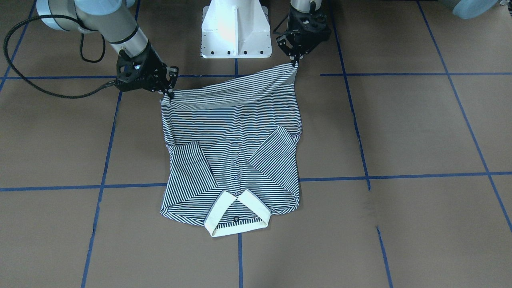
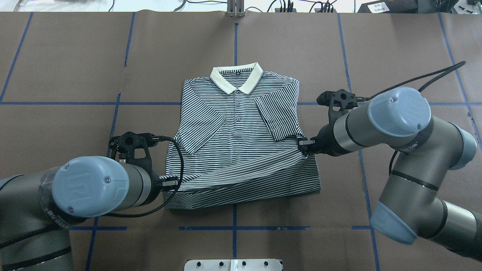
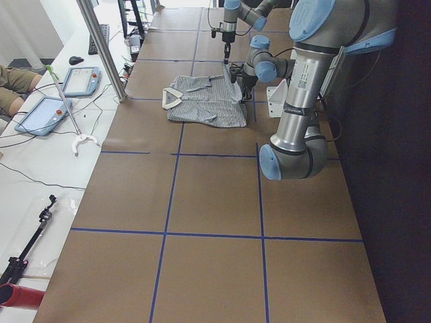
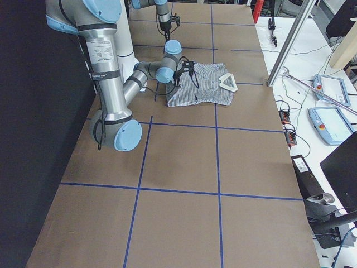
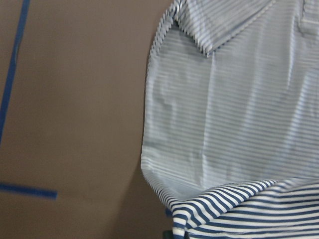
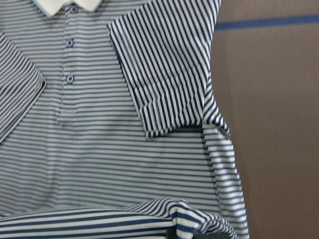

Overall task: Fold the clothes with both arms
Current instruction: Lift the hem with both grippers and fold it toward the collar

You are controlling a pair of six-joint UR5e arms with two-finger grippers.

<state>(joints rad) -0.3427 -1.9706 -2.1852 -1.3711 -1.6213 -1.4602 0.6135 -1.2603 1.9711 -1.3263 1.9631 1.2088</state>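
Observation:
The robot's left gripper will release the hem corner over the shirt's shoulder, near the white collar.
The striped polo shirt (image 2: 233, 135) lies face up on the brown table, its cream collar (image 2: 236, 77) at the far side from me and both sleeves folded in over the chest. My left gripper (image 2: 165, 183) is shut on the near left hem corner. My right gripper (image 2: 304, 146) is shut on the right hem corner and sits farther out over the shirt. The hem band (image 1: 228, 94) hangs raised and slack between them. In the front-facing view the shirt (image 1: 232, 152) shows with the left gripper (image 1: 296, 61) at the top and the right gripper (image 1: 166, 94) at the left.
The white pedestal base (image 1: 236, 32) stands just behind the hem. Blue tape lines (image 2: 233, 228) grid the table. A side bench with tablets (image 3: 81, 81) and a metal post (image 3: 101, 47) lies beyond the far edge; a person's leg (image 3: 13, 81) shows there.

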